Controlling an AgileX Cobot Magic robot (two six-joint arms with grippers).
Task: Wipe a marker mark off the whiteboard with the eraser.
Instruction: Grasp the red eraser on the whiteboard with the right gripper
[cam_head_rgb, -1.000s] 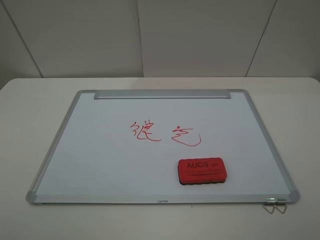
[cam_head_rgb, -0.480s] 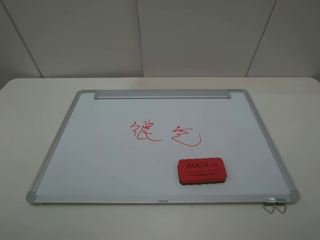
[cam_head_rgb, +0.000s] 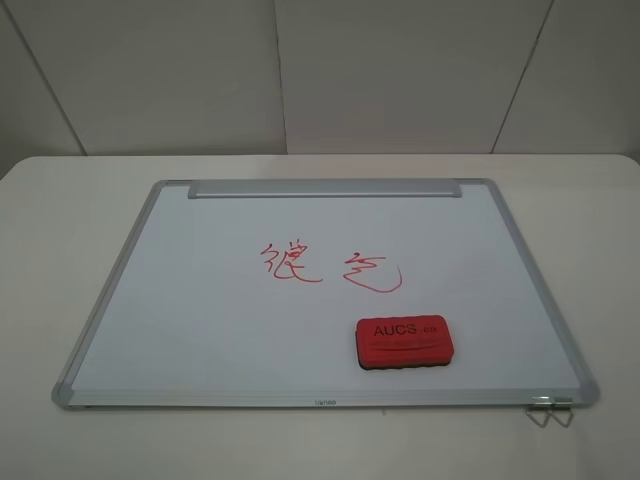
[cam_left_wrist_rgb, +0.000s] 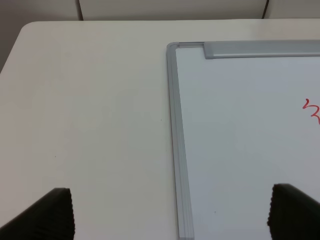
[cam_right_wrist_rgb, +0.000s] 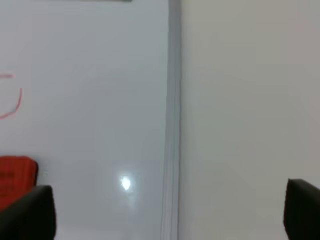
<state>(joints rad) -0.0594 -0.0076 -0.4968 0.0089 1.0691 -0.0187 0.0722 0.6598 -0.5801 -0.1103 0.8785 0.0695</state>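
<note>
My right gripper is going to close across the red eraser's long sides (cam_head_rgb: 420, 342), a little past the eraser's middle toward the eraser's end nearer the metal clip.
The whiteboard (cam_head_rgb: 200, 300) lies flat on the table, its silver tray bar (cam_head_rgb: 325, 188) on the far edge. The marker mark (cam_head_rgb: 290, 264), a thin red zigzag with a denser part and a tail, sits near the board's middle; its edge (cam_left_wrist_rgb: 312, 110) shows in the left wrist view. The red eraser (cam_head_rgb: 403, 343) with "AUCS" on top rests on the board's front right and peeks into the right wrist view (cam_right_wrist_rgb: 16, 179). My left gripper (cam_left_wrist_rgb: 172, 220) is open above the board's left frame. My right gripper (cam_right_wrist_rgb: 165, 220) is open above the right frame. Neither appears in the exterior view.
A second red scribble, a squiggle over a bowl-shaped loop (cam_head_rgb: 373, 272), lies right of the mark, just behind the eraser. A metal clip (cam_head_rgb: 549, 410) sticks out at the board's front right corner. White table (cam_head_rgb: 60, 220) surrounds the board, with wall panels behind.
</note>
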